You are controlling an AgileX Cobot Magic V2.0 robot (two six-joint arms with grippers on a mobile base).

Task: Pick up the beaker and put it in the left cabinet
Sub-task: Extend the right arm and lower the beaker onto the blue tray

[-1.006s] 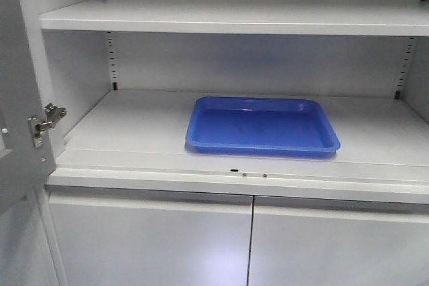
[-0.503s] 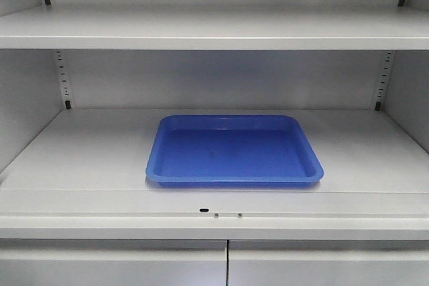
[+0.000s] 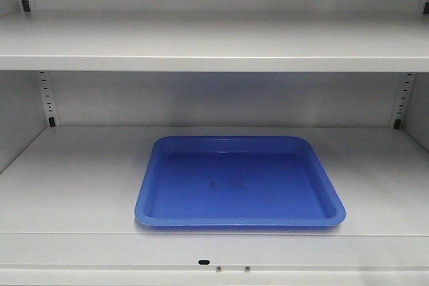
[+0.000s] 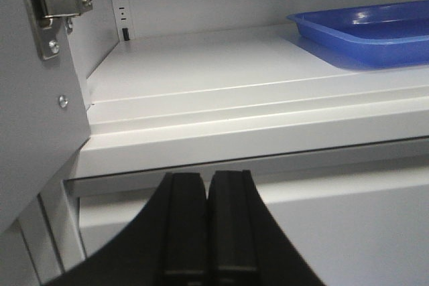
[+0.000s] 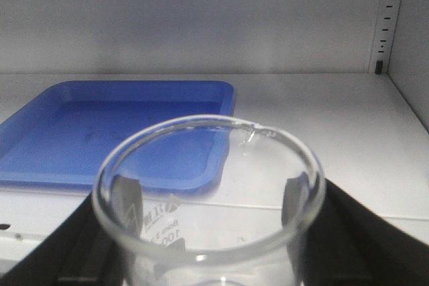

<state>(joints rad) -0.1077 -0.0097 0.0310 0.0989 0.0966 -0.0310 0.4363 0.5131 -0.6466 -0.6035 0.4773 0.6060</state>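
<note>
I should set the beaker down with my right gripper on the blue tray, straight [image 3: 212, 179] [image 5: 88, 132] behind the small black slot.
In the right wrist view the clear glass beaker [image 5: 208, 232] fills the lower middle, rim toward the camera, and my right gripper [image 5: 209, 199] is shut on it with a black finger on each side. It is held in front of the left cabinet's middle shelf [image 5: 322, 118], just right of the blue tray [image 5: 114, 132]. The front view shows the left cabinet [image 3: 214, 45] and the blue tray [image 3: 238, 182] on its shelf, with no arm in sight. My left gripper [image 4: 208, 185] is shut with nothing in it, below the shelf's front edge [image 4: 255, 142].
An open cabinet door with a metal hinge [image 4: 57, 8] stands at the left. Notched rails [image 3: 45, 98] run up the back corners. An upper shelf [image 3: 214, 51] hangs above the tray, and shut lower doors [image 4: 322, 219] sit beneath the shelf.
The front view has moved closer to the cabinet and swung left to right; the door and lower doors have left the frame and the tray looks larger and more central.
</note>
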